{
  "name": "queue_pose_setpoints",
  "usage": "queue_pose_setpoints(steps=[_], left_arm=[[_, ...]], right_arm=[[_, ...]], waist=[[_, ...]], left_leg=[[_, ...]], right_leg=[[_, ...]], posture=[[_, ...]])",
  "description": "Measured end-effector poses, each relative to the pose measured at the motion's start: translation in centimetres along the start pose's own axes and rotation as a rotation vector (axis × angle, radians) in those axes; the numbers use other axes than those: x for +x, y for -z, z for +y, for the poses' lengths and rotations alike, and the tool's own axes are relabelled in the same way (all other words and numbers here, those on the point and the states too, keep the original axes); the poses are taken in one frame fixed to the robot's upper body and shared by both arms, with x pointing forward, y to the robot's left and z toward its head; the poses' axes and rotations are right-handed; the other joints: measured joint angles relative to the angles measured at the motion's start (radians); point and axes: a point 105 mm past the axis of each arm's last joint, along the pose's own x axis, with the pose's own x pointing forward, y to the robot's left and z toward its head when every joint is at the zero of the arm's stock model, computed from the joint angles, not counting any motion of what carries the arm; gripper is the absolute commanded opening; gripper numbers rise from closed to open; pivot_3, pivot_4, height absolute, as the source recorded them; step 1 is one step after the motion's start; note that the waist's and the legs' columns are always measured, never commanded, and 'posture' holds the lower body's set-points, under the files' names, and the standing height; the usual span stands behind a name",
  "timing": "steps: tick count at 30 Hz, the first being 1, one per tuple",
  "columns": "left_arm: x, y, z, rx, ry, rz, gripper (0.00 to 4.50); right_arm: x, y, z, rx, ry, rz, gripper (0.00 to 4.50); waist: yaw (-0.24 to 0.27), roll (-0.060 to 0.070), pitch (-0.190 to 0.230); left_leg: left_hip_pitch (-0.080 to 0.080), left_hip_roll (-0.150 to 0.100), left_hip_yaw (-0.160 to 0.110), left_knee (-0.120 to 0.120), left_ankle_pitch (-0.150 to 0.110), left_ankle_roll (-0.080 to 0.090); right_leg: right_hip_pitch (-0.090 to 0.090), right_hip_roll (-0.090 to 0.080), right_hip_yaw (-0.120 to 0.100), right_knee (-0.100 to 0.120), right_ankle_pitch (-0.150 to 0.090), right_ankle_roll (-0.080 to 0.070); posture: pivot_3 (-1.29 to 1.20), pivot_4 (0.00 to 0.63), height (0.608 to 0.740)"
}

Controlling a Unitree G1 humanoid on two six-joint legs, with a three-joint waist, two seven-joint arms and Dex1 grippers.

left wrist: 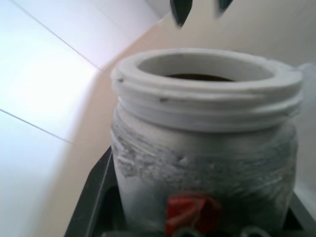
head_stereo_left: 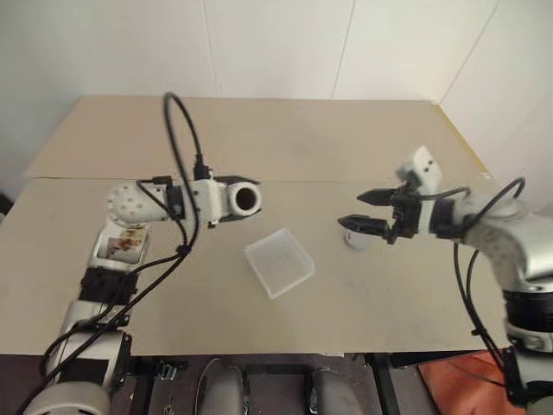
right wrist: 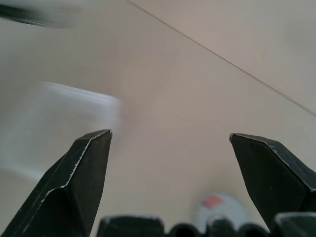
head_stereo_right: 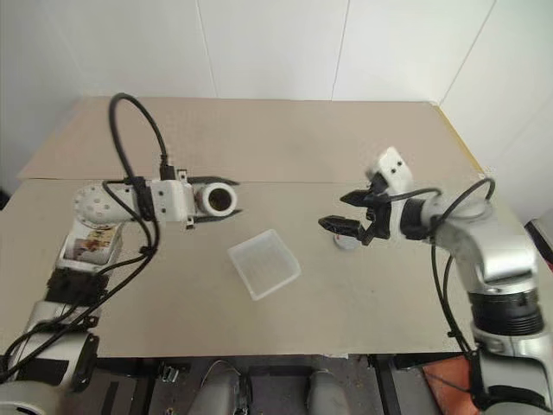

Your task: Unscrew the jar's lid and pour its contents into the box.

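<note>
The spot for the jar is on the table (head_stereo_left: 213,246) beside the clear box, opposite the pale lid, but it's too early to put the jar down there. Next, I should pour its contents into the box with my left gripper. The jar is held tilted above the table, and the box is still empty.
My left gripper (head_stereo_left: 244,200) is shut on the jar (head_stereo_left: 235,201), which it holds tilted above the table. The jar's open mouth (left wrist: 205,66) points up, and its red label (left wrist: 190,213) sits near the fingers. The inside looks dark brown, and I cannot make out single bits of the contents. The clear box (head_stereo_left: 278,262) lies on the table below and right of the jar. The pale lid (head_stereo_left: 356,239) rests on the table to the right of the box. My right gripper (head_stereo_left: 367,212) hangs open just above the lid (right wrist: 219,210), with nothing between its fingers.
The tan table (head_stereo_left: 285,138) stretches back to a white wall, with a seam running across its middle. Black cables (head_stereo_left: 177,138) loop above the left arm. The table's front edge (head_stereo_left: 276,353) is close below the box.
</note>
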Motion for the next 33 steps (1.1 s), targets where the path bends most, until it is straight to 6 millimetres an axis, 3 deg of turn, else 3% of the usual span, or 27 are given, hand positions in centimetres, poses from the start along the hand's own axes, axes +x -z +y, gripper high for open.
queue_pose_setpoints(steps=[4, 7, 10, 14, 17, 22, 25, 29, 33], left_arm=[[1.6, -2.0, 0.7, 0.476, -0.032, -0.108, 1.96], [2.9, -3.5, -0.5, 0.768, 0.029, -0.231, 1.96], [3.7, -2.6, -1.9, 0.966, 0.086, -0.262, 1.96], [4.5, -1.0, -4.9, 1.103, 0.123, -0.303, 1.96], [4.4, 0.1, -5.6, 1.146, 0.121, -0.299, 1.96], [5.1, 0.2, -3.0, 1.240, 0.000, -0.254, 1.96], [5.1, 0.1, -3.0, 1.226, -0.023, -0.264, 1.96], [4.7, 0.3, -1.8, 1.041, -0.103, -0.183, 1.96], [2.9, 2.9, 0.9, 0.608, -0.256, 0.085, 1.96]], right_arm=[[-0.2, 0.5, 3.3, -0.008, -0.224, 0.090, 4.46], [0.4, 0.5, 4.3, -0.013, -0.322, 0.119, 4.46], [1.0, -0.5, 4.3, -0.032, -0.340, 0.107, 4.46], [1.4, -1.1, 4.0, -0.029, -0.332, 0.088, 4.46], [1.6, -1.3, 3.8, -0.030, -0.310, 0.074, 4.46], [1.5, -2.0, 4.0, -0.024, -0.299, 0.028, 4.46], [1.4, -2.1, 4.5, -0.037, -0.307, 0.017, 4.46], [1.6, -1.5, 4.4, -0.036, -0.292, 0.013, 4.46], [1.8, -1.4, 4.1, -0.089, -0.254, -0.021, 4.46]], waist=[[0.003, 0.000, 0.000], [-0.004, 0.000, 0.000], [-0.008, 0.000, 0.000], [-0.007, 0.000, 0.000], [-0.006, 0.000, 0.000], [-0.001, 0.000, 0.000], [-0.004, 0.000, 0.000], [-0.007, 0.000, 0.000], [-0.013, 0.000, 0.000]], left_leg=[[0.000, -0.001, 0.001, 0.001, -0.001, 0.001], [0.000, -0.001, 0.001, 0.001, -0.001, 0.001], [0.001, 0.000, 0.001, 0.001, -0.001, 0.001], [-0.002, 0.000, 0.001, 0.001, -0.001, 0.001], [-0.008, 0.000, 0.001, 0.003, -0.001, 0.001], [-0.009, 0.000, 0.001, 0.004, -0.001, 0.002], [-0.008, 0.000, 0.001, 0.004, -0.001, 0.002], [-0.008, 0.001, 0.001, 0.005, -0.001, 0.001], [-0.007, 0.001, 0.002, 0.005, 0.000, 0.001]], right_leg=[[0.001, -0.001, 0.000, -0.001, 0.001, 0.001], [0.000, -0.002, 0.001, 0.001, 0.002, 0.002], [-0.001, -0.001, 0.001, 0.003, 0.002, 0.002], [-0.002, -0.001, 0.000, 0.005, 0.001, 0.002], [-0.007, -0.002, -0.002, 0.007, 0.002, 0.003], [-0.007, -0.002, -0.002, 0.007, 0.002, 0.003], [-0.007, -0.002, -0.002, 0.007, 0.002, 0.003], [-0.007, -0.002, -0.002, 0.007, 0.002, 0.003], [-0.007, -0.002, -0.001, 0.007, 0.002, 0.003]], posture=[[0.00, 0.150, 0.740], [0.00, 0.150, 0.740], [0.00, 0.150, 0.740], [0.00, 0.150, 0.740], [0.00, 0.150, 0.740], [0.00, 0.150, 0.740], [0.00, 0.150, 0.740], [0.00, 0.150, 0.740], [0.00, 0.150, 0.740]])
